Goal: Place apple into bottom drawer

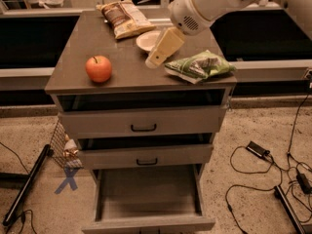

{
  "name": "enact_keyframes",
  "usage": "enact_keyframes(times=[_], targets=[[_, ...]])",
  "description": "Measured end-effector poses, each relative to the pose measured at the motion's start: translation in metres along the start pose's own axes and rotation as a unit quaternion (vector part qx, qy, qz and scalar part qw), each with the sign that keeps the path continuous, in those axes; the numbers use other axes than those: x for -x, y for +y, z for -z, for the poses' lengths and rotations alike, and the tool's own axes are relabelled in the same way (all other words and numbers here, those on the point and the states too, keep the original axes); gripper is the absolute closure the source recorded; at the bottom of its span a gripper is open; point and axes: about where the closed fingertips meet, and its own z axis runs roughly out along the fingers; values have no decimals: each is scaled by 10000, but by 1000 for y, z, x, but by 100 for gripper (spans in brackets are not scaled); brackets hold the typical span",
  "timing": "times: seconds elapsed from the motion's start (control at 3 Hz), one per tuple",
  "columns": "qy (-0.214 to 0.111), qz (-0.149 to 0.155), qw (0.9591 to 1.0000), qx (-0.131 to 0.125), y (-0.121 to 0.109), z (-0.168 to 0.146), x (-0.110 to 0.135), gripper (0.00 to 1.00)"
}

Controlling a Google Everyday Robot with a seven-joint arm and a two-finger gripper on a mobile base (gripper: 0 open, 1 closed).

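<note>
I move my gripper to the red-orange apple next and close it on the apple's side (pixel 106 69) that faces the green bag.
The red-orange apple (pixel 99 68) sits on the left part of the grey-brown cabinet top (pixel 126 67). My gripper (pixel 157 57) hangs from the white arm above the middle of the top, right of the apple and apart from it, pointing down-left. It holds nothing that I can see. The bottom drawer (pixel 147 196) is pulled out wide, and its inside looks empty. The two upper drawers with black handles are slightly ajar.
A white bowl (pixel 147 40) stands behind the gripper. A brown chip bag (pixel 124 17) lies at the back of the top, a green bag (pixel 200 66) at the right. Cables (pixel 263 155) lie on the floor to the right; a black bar (pixel 24 186) lies left.
</note>
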Motion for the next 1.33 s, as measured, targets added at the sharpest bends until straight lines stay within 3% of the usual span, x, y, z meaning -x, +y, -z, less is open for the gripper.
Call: enact_keyframes(times=[0.33,0.67,1.33], targets=[[-235,-213,9995,37,-18,-46,1,0],[-236,-214,9995,37,-18,-46,1,0],[-935,-264,9951,171,7,-100,58,0]])
